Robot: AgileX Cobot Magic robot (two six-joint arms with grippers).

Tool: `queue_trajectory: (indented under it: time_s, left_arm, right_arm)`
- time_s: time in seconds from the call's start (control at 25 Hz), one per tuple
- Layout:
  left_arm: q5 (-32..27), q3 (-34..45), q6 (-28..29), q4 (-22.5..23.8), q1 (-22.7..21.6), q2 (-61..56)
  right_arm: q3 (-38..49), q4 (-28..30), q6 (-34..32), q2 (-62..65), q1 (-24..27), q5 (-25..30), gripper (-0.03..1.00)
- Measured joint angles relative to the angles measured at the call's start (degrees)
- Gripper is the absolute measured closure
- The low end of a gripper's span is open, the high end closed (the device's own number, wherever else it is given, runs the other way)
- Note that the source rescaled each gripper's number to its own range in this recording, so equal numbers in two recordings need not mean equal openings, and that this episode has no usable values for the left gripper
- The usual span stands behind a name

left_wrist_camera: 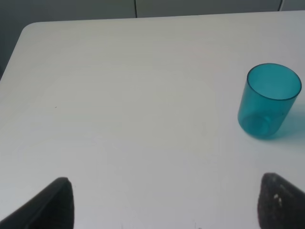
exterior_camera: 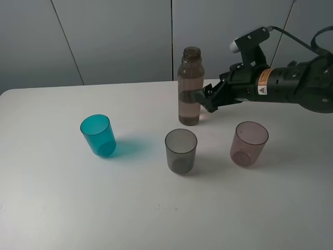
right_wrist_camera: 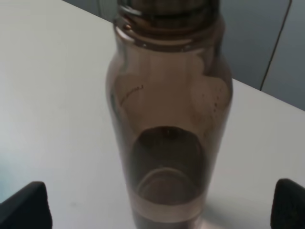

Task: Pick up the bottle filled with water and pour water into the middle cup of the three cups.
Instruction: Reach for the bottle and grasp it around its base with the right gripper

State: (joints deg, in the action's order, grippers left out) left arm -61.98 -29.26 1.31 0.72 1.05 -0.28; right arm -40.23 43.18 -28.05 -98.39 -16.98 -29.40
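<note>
My right gripper moves to the brownish-pink bottle next and closes around the middle of the bottle's body (exterior_camera: 189, 98) (right_wrist_camera: 167, 138), well below the bottle's neck.
The brownish-pink bottle (exterior_camera: 190, 88) stands upright and capless on the white table (exterior_camera: 62, 208), behind the cups. Its lower part looks darker, as if holding liquid. It stands in the middle of the right wrist view (right_wrist_camera: 169, 119). My right gripper (exterior_camera: 204, 97) is open, with one finger on each side of the bottle's lower body and apart from it (right_wrist_camera: 157, 212). The smoky grey middle cup (exterior_camera: 181, 151) stands in front of the bottle, between the teal cup (exterior_camera: 98, 135) and the pinkish-mauve cup (exterior_camera: 248, 144). My left gripper (left_wrist_camera: 164, 210) is open and empty over bare table, with the teal cup (left_wrist_camera: 269, 100) beyond it.
The right arm (exterior_camera: 291, 86) reaches in from the right edge above the pinkish-mauve cup. Grey wall panels (exterior_camera: 119, 36) stand behind the table's far edge. The left arm is out of the exterior view.
</note>
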Motion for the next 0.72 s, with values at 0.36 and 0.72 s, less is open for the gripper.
queue_trajectory:
  time_s: [0.36,0.72]
  left_arm:
    - [0.0,0.0,0.0,0.0,0.0,0.0]
    - [0.0,0.0,0.0,0.0,0.0,0.0]
  right_arm:
    - [0.0,0.24,0.63,-2.9,0.0,-1.51,-0.03]
    - [-3.15,-1.08,3.06,-8.01,0.0,-1.6,-0.03]
